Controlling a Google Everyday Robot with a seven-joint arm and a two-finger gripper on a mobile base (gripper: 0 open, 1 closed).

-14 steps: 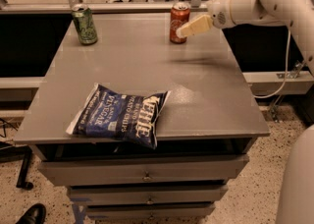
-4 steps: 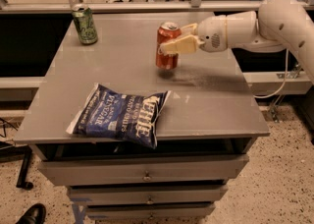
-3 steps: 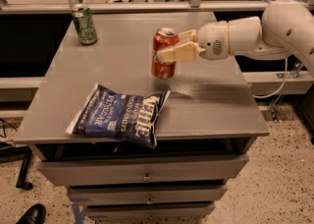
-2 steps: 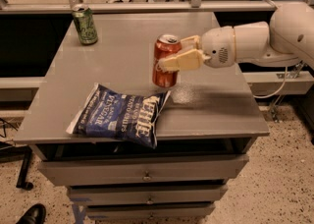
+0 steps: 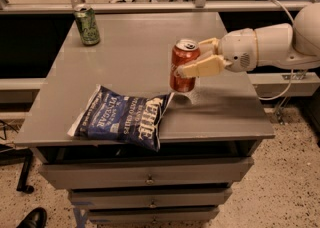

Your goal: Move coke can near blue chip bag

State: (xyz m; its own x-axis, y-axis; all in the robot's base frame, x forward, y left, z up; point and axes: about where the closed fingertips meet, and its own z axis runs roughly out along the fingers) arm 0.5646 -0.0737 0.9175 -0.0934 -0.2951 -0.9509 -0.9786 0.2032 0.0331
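My gripper needs to release the coke can, now upright at the chip bag's corner, on the grey table (image 5: 187, 109) beside the blue chip bag's end nearest my arm.
The red coke can (image 5: 183, 65) with a silver top is held upright at the right corner of the dark blue chip bag (image 5: 122, 116), which lies flat near the table's front edge. The can hangs just above the table. My gripper (image 5: 197, 58) reaches in from the right and is shut on the can, one cream finger (image 5: 202, 67) across its front and the other behind it. The white arm (image 5: 272, 44) stretches off to the right.
A green can (image 5: 87, 25) stands at the table's far left corner. The grey table (image 5: 130, 52) has drawers below its front edge. A metal rail runs behind the table. A black shoe (image 5: 31, 218) shows on the floor at lower left.
My gripper has carried the coke can from the table's far right side toward the front, down to the chip bag's right corner. The bag and green can have not moved.
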